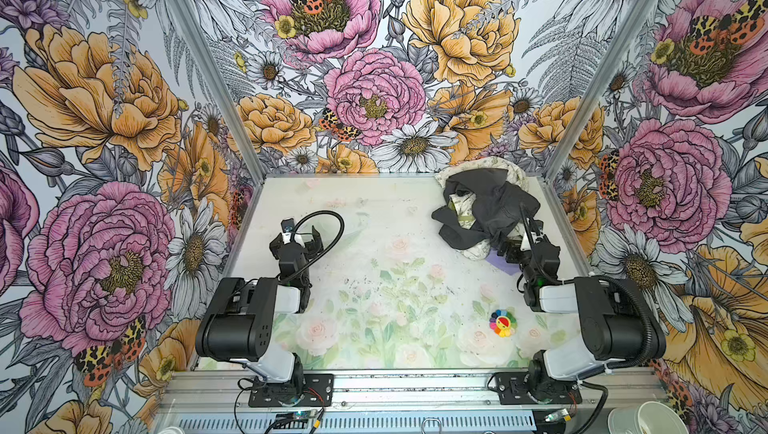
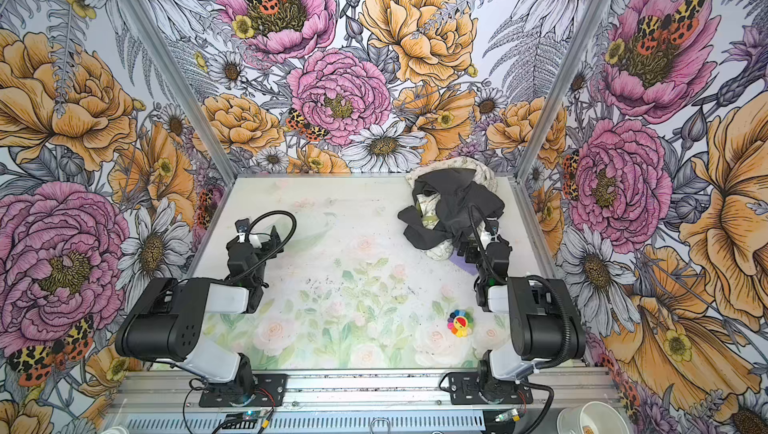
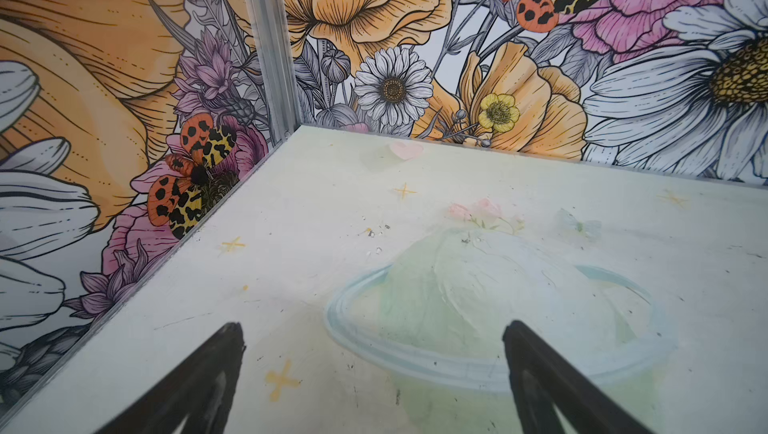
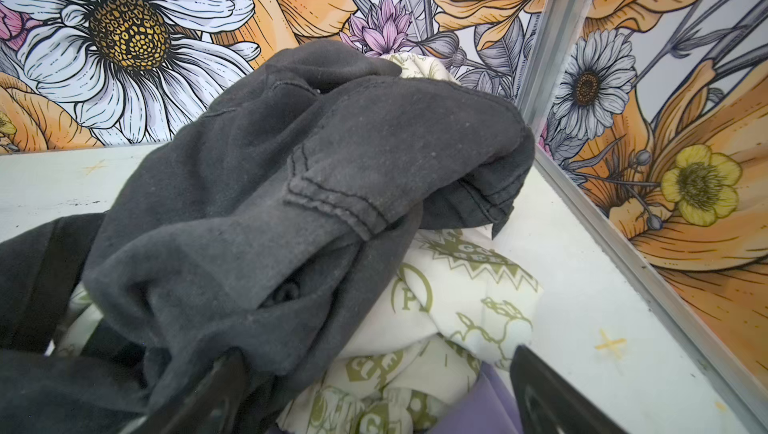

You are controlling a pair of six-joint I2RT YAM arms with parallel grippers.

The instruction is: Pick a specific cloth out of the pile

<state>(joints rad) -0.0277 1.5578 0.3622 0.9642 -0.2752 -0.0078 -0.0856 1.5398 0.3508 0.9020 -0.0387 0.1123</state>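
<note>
My right gripper is going to close on the near edge of the lavender cloth [image 1: 505,266], where it pokes out from under the pile next to the dark garment.
The pile [image 1: 486,207] lies in the table's far right corner: a dark charcoal garment [image 4: 332,162] draped over cream fabric with green prints [image 4: 457,299]. A small patch of the lavender cloth [image 4: 486,403] shows under the pile's near edge, in both top views [image 1: 500,265] [image 2: 463,263]. My right gripper [image 4: 376,357] stands open at that near edge. One finger is against the dark garment, the other beside the lavender patch, and cream folds lie between them. My left gripper [image 3: 374,328] hovers open over bare table at the left [image 1: 301,232], with nothing between its fingers.
A small rainbow flower toy [image 1: 502,322] sits on the table near the right arm's base. Flowered walls with aluminium posts [image 4: 557,37] enclose the table closely behind and right of the pile. White bowls [image 1: 648,417] stand outside the frame at the front right.
</note>
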